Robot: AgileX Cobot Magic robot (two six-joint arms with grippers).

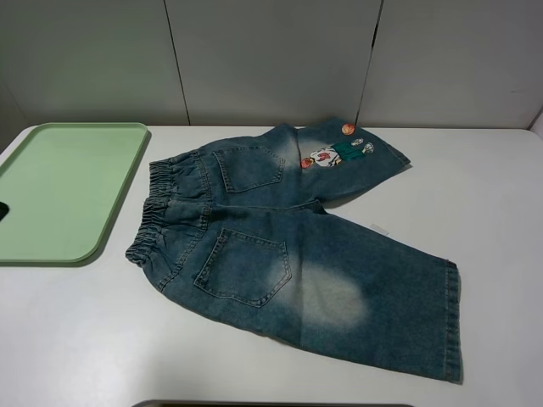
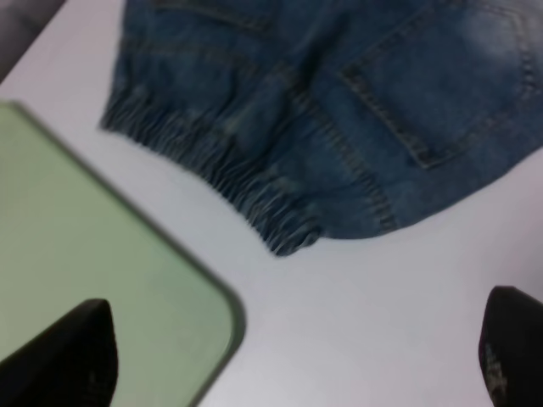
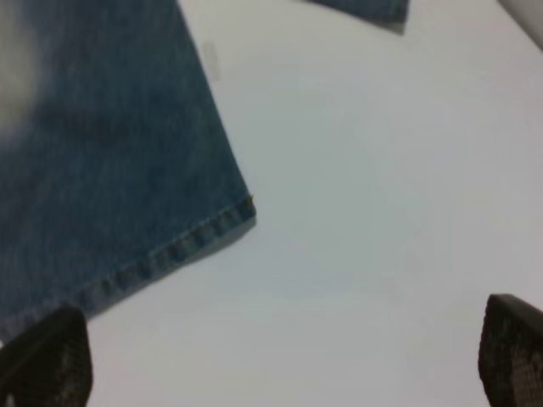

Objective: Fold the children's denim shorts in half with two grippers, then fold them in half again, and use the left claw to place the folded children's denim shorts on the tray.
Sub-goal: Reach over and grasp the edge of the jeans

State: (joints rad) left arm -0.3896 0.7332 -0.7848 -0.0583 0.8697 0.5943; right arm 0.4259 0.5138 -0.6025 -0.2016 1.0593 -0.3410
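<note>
The robot's right gripper needs to next move to the near leg's outer edge (image 1: pixel 419 371), close to the hem, and grab the children's denim shorts there.
The children's denim shorts (image 1: pixel 288 246) lie spread flat on the white table, back pockets up, elastic waistband toward the tray, legs fanned to the right, with the cartoon patch (image 1: pixel 333 155) on the far leg. The light-green tray (image 1: pixel 68 186) sits empty at the left. In the left wrist view my left gripper (image 2: pixel 293 360) is open and empty, hovering above the table between the tray's corner (image 2: pixel 85 246) and the waistband (image 2: pixel 254 182). In the right wrist view my right gripper (image 3: pixel 280 356) is open and empty above bare table beside the near leg's hem (image 3: pixel 170 250).
The white table (image 1: pixel 484 195) extends to the right of the shorts and in front of them. A grey panelled wall (image 1: pixel 271 59) stands behind. A small dark shape (image 1: pixel 2 210) shows at the left edge over the tray.
</note>
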